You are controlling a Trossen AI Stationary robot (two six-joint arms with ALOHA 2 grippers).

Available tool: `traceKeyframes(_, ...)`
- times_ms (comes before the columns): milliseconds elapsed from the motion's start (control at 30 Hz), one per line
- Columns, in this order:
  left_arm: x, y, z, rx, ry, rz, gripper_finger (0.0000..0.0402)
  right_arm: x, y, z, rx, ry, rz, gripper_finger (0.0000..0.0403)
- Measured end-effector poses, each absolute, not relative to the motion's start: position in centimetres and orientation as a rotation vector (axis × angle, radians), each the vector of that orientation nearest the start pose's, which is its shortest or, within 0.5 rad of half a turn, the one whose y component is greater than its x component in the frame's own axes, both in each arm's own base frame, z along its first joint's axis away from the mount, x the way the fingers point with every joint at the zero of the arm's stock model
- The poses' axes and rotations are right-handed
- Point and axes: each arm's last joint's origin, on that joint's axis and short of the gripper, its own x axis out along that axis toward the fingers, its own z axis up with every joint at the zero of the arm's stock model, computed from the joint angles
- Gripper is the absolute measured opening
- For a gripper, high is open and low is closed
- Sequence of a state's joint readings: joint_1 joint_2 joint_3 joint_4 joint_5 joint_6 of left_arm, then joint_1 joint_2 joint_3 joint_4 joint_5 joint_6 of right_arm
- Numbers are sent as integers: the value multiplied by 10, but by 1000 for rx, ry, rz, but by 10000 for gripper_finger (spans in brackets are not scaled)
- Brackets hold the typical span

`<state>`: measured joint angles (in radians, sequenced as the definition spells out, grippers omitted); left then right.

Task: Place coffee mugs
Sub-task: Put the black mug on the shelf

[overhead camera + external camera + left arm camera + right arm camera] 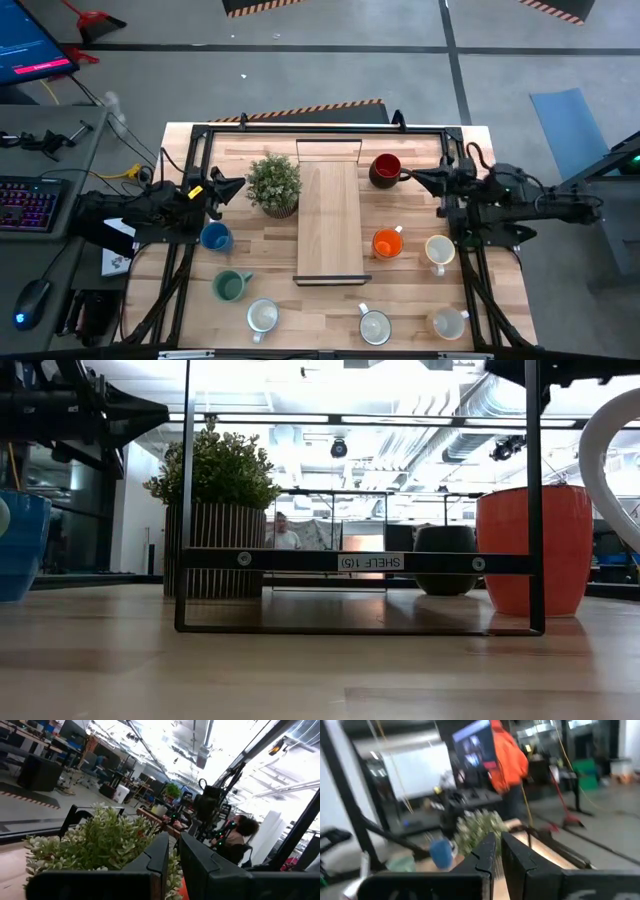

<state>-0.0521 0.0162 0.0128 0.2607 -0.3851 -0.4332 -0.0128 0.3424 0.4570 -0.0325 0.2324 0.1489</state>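
I should next grip the dark red mug's near rim, by the handle, with my right gripper, one finger inside.
Eight mugs stand on the wooden table around a wooden shelf point(328, 220). They are dark red point(385, 170), orange point(387, 243), cream point(439, 250), blue point(215, 237), teal point(231, 286) and three white ones point(262, 317) point(374, 325) point(449, 322) along the near edge. My left gripper point(240, 186) is slightly open and empty, above the table beside the potted plant point(274, 185). My right gripper point(418, 180) is slightly open and empty, just right of the dark red mug's handle. The dark red mug does not show in the right wrist view.
The shelf has a black metal frame point(360, 560). It lies between the two arms, with the plant point(100, 842) at its far left corner. Black frame rails point(330, 130) run along the far edge and down both sides of the table. A person sits in the room beyond.
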Motion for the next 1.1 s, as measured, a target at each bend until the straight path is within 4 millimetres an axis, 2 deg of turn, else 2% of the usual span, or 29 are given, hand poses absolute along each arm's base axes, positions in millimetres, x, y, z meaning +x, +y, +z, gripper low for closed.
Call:
traceKeyframes(300, 93, 6, 191, -483, -319, 271, 35, 137, -13, 326, 97, 134, -426, 18)
traceKeyframes(500, 93, 6, 191, -483, -318, 272, 35, 146, -31, 340, 110, 362, -631, 18)
traceKeyframes(700, 93, 6, 191, -483, -318, 272, 35, 152, -60, 337, 187, 526, -735, 18)
traceKeyframes(967, 93, 6, 191, -483, -318, 272, 35, 158, -106, 319, 312, 639, -663, 18)
traceKeyframes(1100, 93, 6, 191, -482, -317, 272, 35, 163, -129, 304, 385, 706, -608, 18)
